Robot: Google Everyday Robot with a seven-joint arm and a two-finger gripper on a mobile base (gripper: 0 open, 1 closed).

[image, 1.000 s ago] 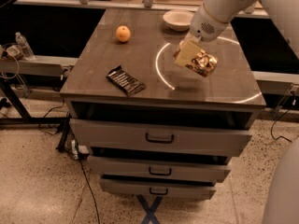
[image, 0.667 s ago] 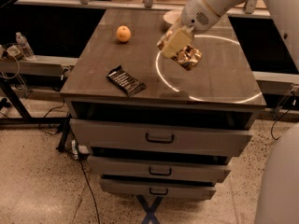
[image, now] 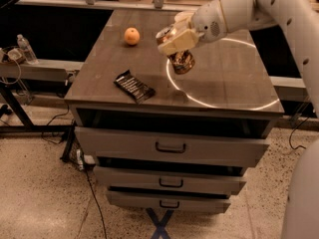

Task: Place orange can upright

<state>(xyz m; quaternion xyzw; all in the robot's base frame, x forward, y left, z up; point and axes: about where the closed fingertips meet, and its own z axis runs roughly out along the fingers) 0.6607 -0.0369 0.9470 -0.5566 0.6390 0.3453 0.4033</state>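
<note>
The robot's gripper needs to release the orange can upright just inside the bright ring's curve (image: 194, 73) nearest the dark snack packet.
The orange can (image: 181, 61), gold-orange and brown mottled, hangs in my gripper (image: 175, 43) above the middle of the grey cabinet top (image: 219, 83). The can points downward, somewhat tilted, its lower end well above the surface. My gripper is shut on the can's upper part, and its cream-coloured fingers (image: 177, 40) cover that end. The white arm reaches in from the upper right.
A small round orange fruit (image: 131, 36) lies at the back left of the top. A dark snack packet (image: 133, 86) lies near the front left edge. A bright ring of light marks the right half. Drawers below are slightly open. A water bottle (image: 24, 49) stands on a left ledge.
My gripper has carried the can leftward across the top, from the right side toward the middle, and the can has turned to hang more downward.
</note>
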